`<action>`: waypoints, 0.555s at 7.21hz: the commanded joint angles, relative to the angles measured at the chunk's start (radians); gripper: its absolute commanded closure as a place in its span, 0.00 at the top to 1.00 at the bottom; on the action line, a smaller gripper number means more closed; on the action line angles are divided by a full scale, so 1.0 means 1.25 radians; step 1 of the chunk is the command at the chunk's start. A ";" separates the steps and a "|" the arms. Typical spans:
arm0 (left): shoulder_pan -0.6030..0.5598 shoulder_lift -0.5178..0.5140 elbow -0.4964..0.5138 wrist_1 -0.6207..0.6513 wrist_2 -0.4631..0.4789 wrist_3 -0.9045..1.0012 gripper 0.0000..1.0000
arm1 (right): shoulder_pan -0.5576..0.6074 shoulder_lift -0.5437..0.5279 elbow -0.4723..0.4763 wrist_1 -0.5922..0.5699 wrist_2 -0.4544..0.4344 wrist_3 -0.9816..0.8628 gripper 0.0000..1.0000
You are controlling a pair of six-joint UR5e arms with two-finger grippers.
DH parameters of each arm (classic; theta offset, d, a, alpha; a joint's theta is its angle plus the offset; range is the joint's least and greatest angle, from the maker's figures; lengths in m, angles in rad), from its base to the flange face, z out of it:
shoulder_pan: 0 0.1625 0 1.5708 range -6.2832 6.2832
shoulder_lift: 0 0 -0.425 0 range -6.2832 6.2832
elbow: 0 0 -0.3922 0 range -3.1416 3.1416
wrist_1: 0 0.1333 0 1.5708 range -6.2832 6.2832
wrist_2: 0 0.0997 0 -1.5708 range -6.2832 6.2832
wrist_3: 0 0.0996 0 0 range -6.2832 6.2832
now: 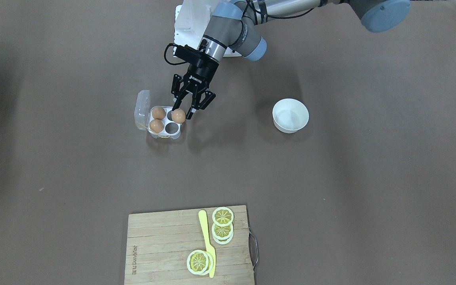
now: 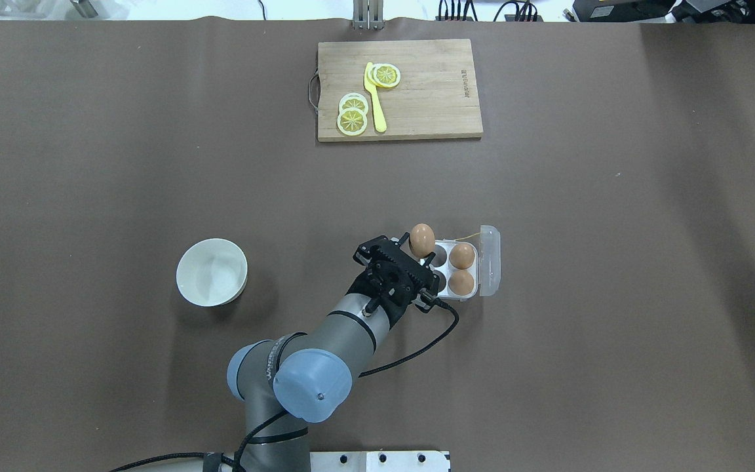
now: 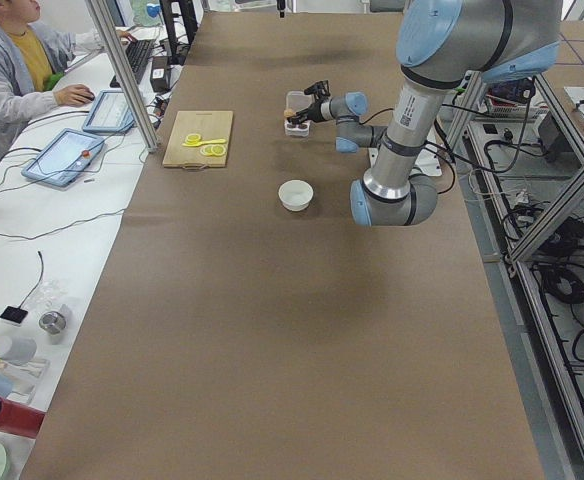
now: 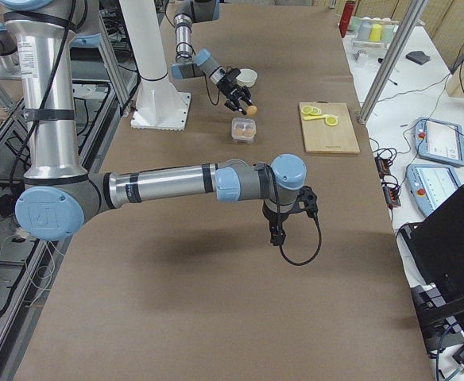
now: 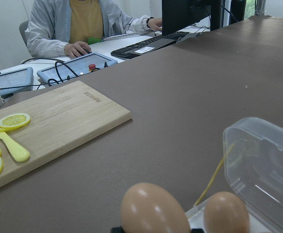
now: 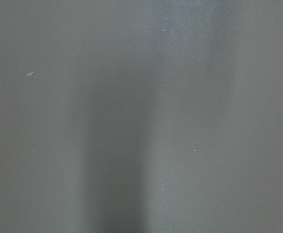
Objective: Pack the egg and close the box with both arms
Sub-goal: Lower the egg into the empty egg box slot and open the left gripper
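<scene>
My left gripper needs to release the brown egg into the egg box's empty cup [image 1: 170,114] nearest my left arm. The egg is held just above the box now.
My left gripper [image 1: 183,113] is shut on a brown egg [image 1: 178,116] and holds it just above the left side of the clear egg box [image 1: 165,135]. The box lid [image 1: 141,107] stands open on the far side from the gripper. Two more eggs [image 1: 158,113] [image 1: 156,126] sit in cups; another cup [image 1: 171,127] is empty. In the overhead view the held egg [image 2: 422,240] is at the left edge of the box [image 2: 476,293]. The left wrist view shows the held egg [image 5: 153,211] and the lid [image 5: 265,165]. My right gripper [image 4: 276,235] hangs low over bare table, far from the box; I cannot tell if it is open or shut.
A white bowl [image 1: 290,115] stands on the table away from the box, on my left. A wooden cutting board [image 1: 160,245] with lemon slices [image 1: 223,216] and a yellow knife [image 1: 206,237] lies at the far edge. The white stand [image 1: 190,21] is behind the left gripper.
</scene>
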 commanded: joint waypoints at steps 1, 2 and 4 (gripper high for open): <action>0.005 -0.002 0.004 0.000 -0.035 0.007 0.00 | 0.000 -0.001 -0.003 0.000 0.001 0.000 1.00; 0.005 -0.002 0.005 0.001 -0.041 0.014 0.00 | 0.000 -0.001 -0.003 0.000 0.001 0.000 1.00; 0.005 -0.003 0.005 0.000 -0.043 0.045 0.00 | 0.000 -0.001 -0.006 0.000 0.001 0.000 1.00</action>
